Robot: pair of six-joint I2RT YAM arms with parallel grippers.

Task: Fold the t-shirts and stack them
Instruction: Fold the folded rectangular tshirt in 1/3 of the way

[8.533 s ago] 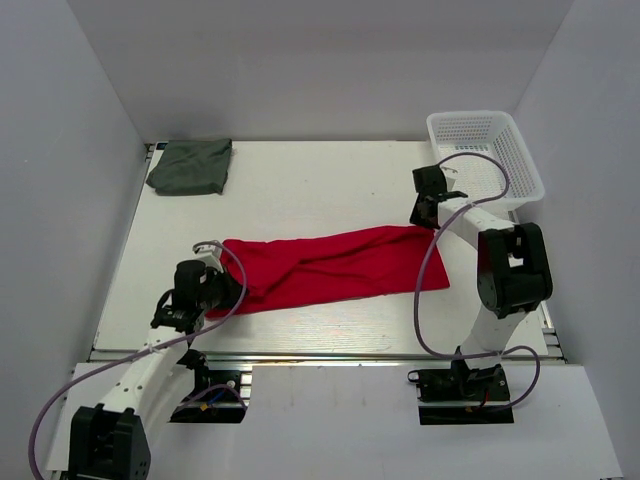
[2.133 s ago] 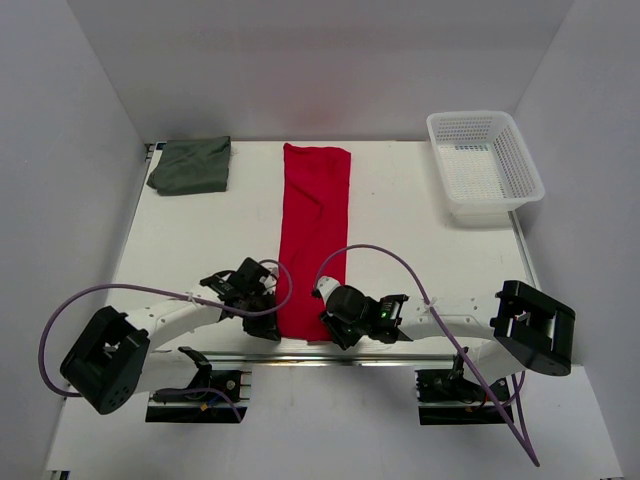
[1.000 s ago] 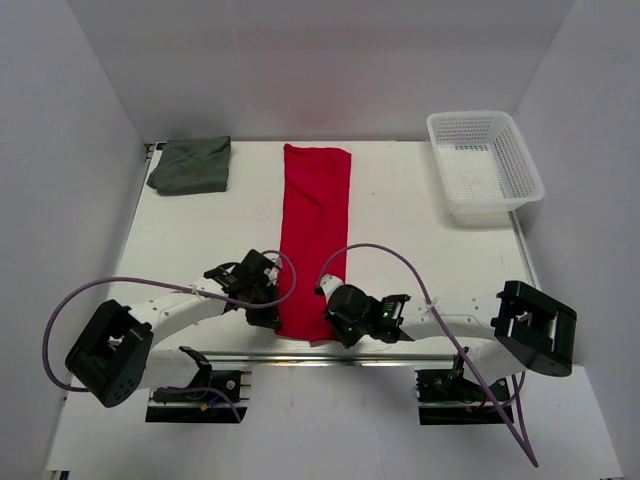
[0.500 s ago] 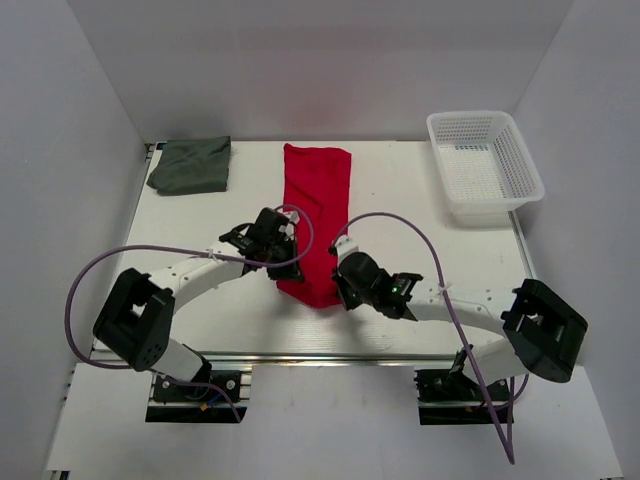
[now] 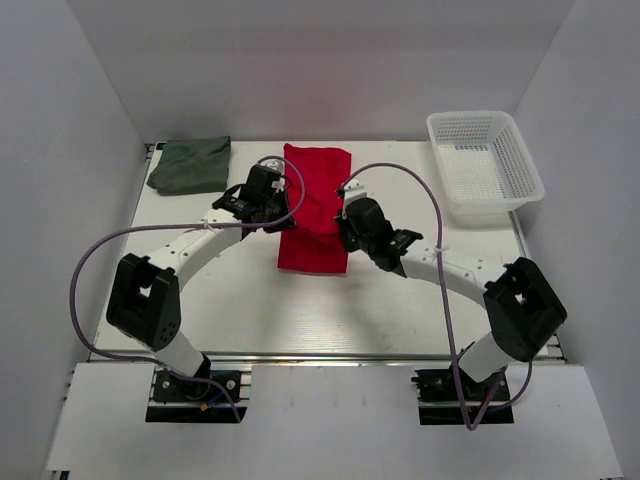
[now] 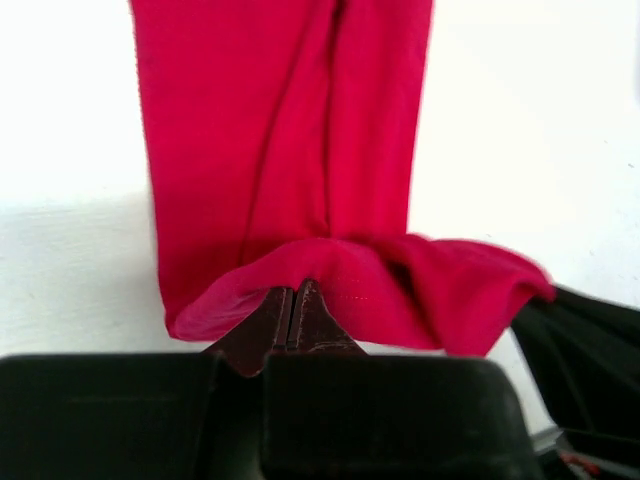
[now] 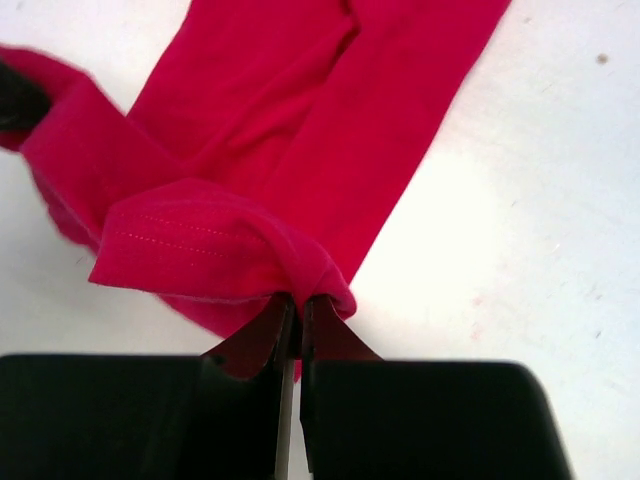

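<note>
Next, my right gripper lets go of the red t-shirt's corner on the t-shirt's far half point(image 5: 339, 190) point(image 7: 405, 102), by the t-shirt's edge that faces the basket.
The red t-shirt point(image 5: 315, 225) lies as a long narrow strip in the middle of the table, its near end lifted and carried back over the rest. My left gripper point(image 5: 283, 213) is shut on the left corner of that end; in the left wrist view the gripper point(image 6: 291, 300) pinches the red hem point(image 6: 380, 290). My right gripper point(image 5: 345, 220) is shut on the right corner; in the right wrist view the gripper point(image 7: 294, 305) pinches the red cloth point(image 7: 220, 260). The dark grey-green t-shirt point(image 5: 192, 165) lies folded at the far left corner.
A white mesh basket point(image 5: 486, 163) stands at the far right corner. Purple cables arc over both arms. The table's near edge point(image 5: 320, 352) runs along the metal rail above the arm bases.
Both grippers have carried the near end of the red shirt away from the table's near edge toward the far end, folding it over itself. The strip now looks about two-thirds as long.
</note>
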